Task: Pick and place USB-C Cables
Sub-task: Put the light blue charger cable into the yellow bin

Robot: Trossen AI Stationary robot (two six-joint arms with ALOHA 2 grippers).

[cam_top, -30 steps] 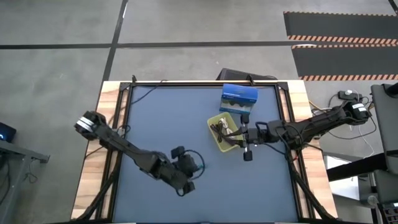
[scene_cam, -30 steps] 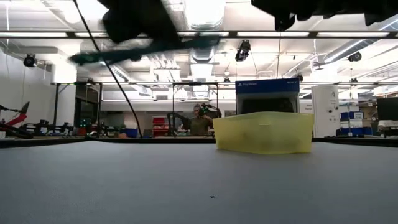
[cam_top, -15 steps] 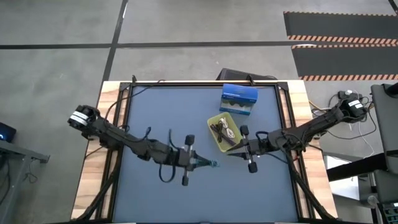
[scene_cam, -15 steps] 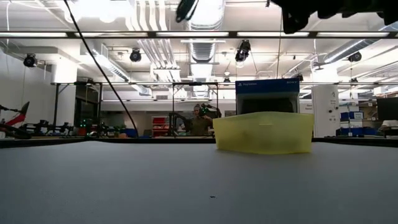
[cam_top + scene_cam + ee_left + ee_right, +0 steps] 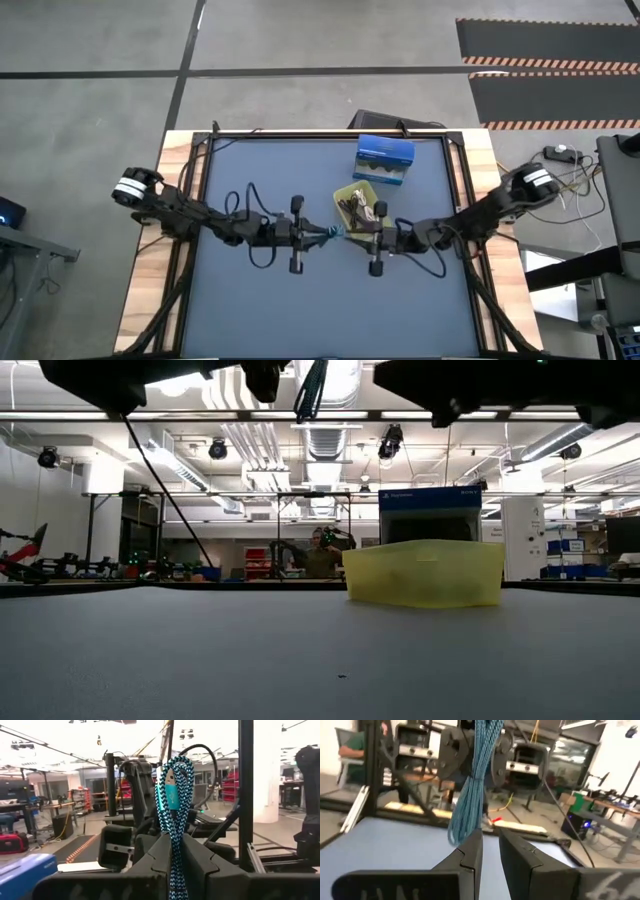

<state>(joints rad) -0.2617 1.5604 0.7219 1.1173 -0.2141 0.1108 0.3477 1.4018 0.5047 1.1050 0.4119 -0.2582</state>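
Observation:
The teal bundle's lower end is hanging beside the nearly shut fingers of my right gripper, which should therefore open wider and close around the bundle's tied middle (image 5: 477,778).
My left gripper (image 5: 322,235) is over the table's middle, shut on the teal braided USB-C cable bundle (image 5: 172,785). My right gripper (image 5: 362,237) faces it from the right. Its fingers (image 5: 470,852) are open a little, just short of the teal bundle's (image 5: 472,785) free end. A yellow bin (image 5: 350,195) at the table's right of centre holds other cable bundles (image 5: 358,208), dark and white. In the low view both arms show only as dark shapes along the top, above the yellow bin (image 5: 425,572). My left gripper pinches the teal bundle between its two fingers (image 5: 150,865), which lie level and point from the table's left toward its right. Several strands sit between the fingers, and the looped end (image 5: 175,767) sticks out past the fingertips. The bundle is lifted clear of the table. My right gripper: the bundle's lower end (image 5: 456,836) shows right beside one fingertip, and I cannot tell whether they touch.
A blue box (image 5: 383,160) stands just beyond the bin toward the far edge. The blue mat (image 5: 250,170) is framed by a black rail and wooden borders. A person (image 5: 320,555) shows far off in the room behind the table.
My left gripper has swung up from the table's near middle, turned level and moved toward the far side, carrying the teal bundle clear of the mat. My right gripper has drawn back from over the bin, dropped toward the near side and moved left, now facing the bundle.

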